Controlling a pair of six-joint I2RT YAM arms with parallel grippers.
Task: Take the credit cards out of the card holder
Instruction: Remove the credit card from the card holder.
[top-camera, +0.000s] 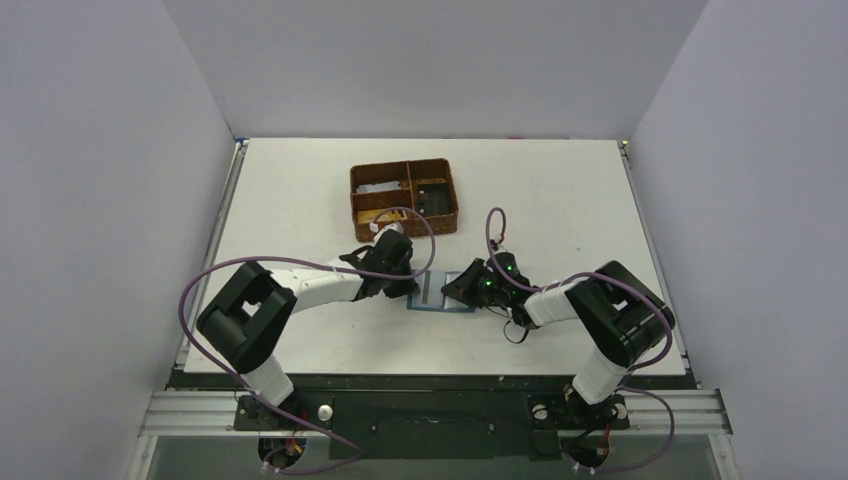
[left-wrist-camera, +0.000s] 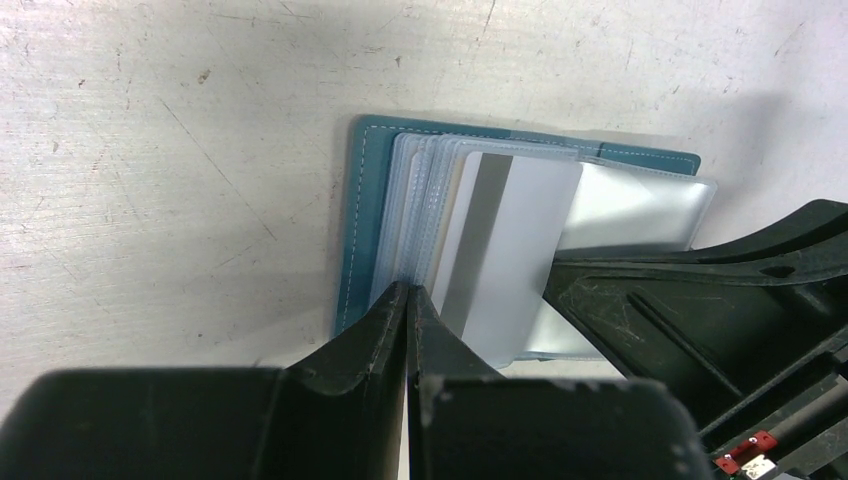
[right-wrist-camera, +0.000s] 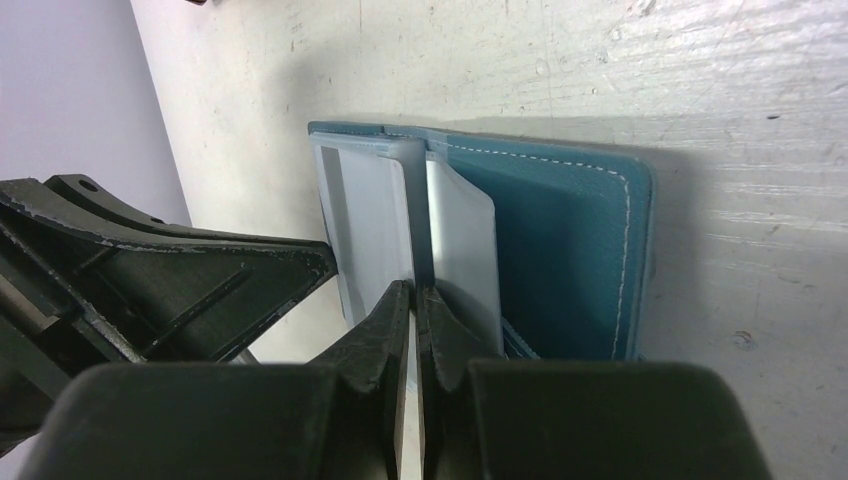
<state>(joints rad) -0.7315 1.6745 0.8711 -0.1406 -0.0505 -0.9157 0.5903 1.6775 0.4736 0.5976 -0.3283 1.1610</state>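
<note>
The fingers of my right gripper hold only the edge of the white card, so they should stay closed and pull the white card (right-wrist-camera: 376, 240) partway out of the sleeve before opening for a new grip.
The teal-blue card holder (top-camera: 441, 296) lies open on the table between my two grippers, with a stack of clear plastic sleeves (left-wrist-camera: 425, 190) on it. A white card with a grey stripe (left-wrist-camera: 510, 250) sits in the top sleeve, its right edge towards my right gripper. My left gripper (left-wrist-camera: 410, 290) is shut, its tips at the near edge of the sleeve stack, beside the card. My right gripper (right-wrist-camera: 413, 290) is shut to a hairline gap, its tips holding the white card's edge near the holder's middle fold (right-wrist-camera: 420, 215). I cannot tell if my left gripper pinches a sleeve.
A brown woven compartment basket (top-camera: 403, 199) stands behind the card holder, with something yellowish in its near left compartment. My two grippers (top-camera: 405, 283) (top-camera: 457, 288) almost touch over the holder. The right gripper's body (left-wrist-camera: 700, 320) fills the left wrist view's right side.
</note>
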